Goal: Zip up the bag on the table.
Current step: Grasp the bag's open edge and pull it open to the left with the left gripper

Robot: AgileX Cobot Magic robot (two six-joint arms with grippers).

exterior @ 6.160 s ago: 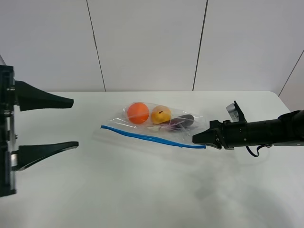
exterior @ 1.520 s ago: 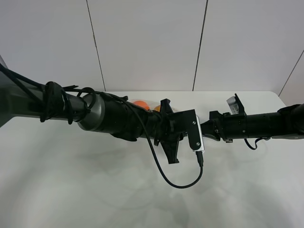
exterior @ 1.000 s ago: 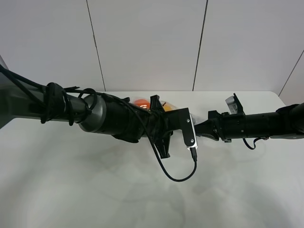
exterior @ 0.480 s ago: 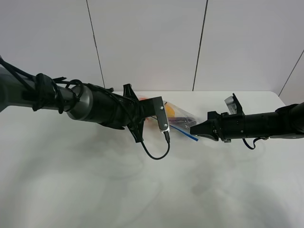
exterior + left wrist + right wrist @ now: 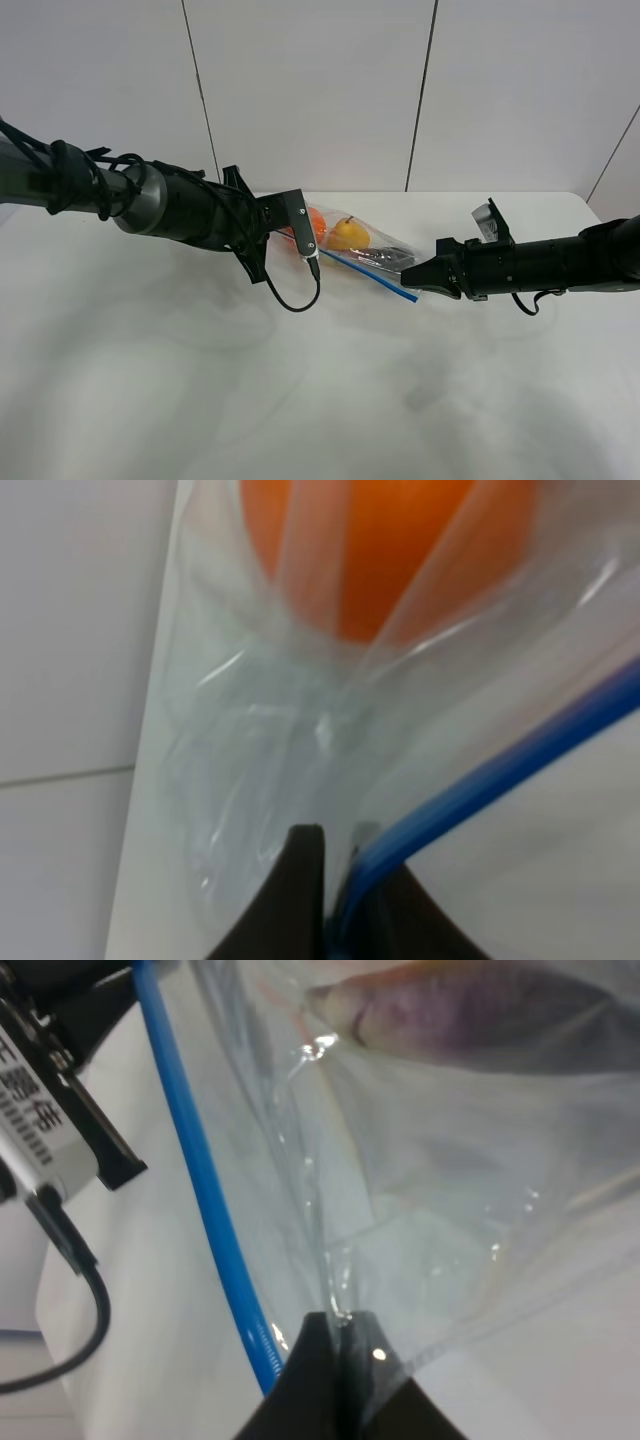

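Note:
Next, my left gripper lets go of the blue strip's end on the white table (image 5: 229,235) past the orange, away from my right gripper.
The clear bag (image 5: 365,250) is stretched between my two grippers above the white table (image 5: 300,400). Orange (image 5: 313,222), yellow (image 5: 348,235) and purple (image 5: 388,259) produce show through it. Its blue zipper strip (image 5: 372,274) runs along the near edge. My left gripper (image 5: 310,248) is at the bag's left end; in the left wrist view it (image 5: 335,900) is shut on the blue strip (image 5: 500,770), with the orange (image 5: 350,540) just beyond. My right gripper (image 5: 411,283) is shut on the bag's right corner, as the right wrist view (image 5: 340,1338) shows, beside the strip (image 5: 200,1190).
The left arm (image 5: 180,210) with its loose cable (image 5: 290,300) lies across the left half of the table. The right arm (image 5: 540,265) lies low over the right side. A white panelled wall (image 5: 310,90) stands behind the table's far edge.
My left gripper has slid leftward along the blue strip, from next to the right gripper to the bag's left end. The right gripper has held the right corner in place.

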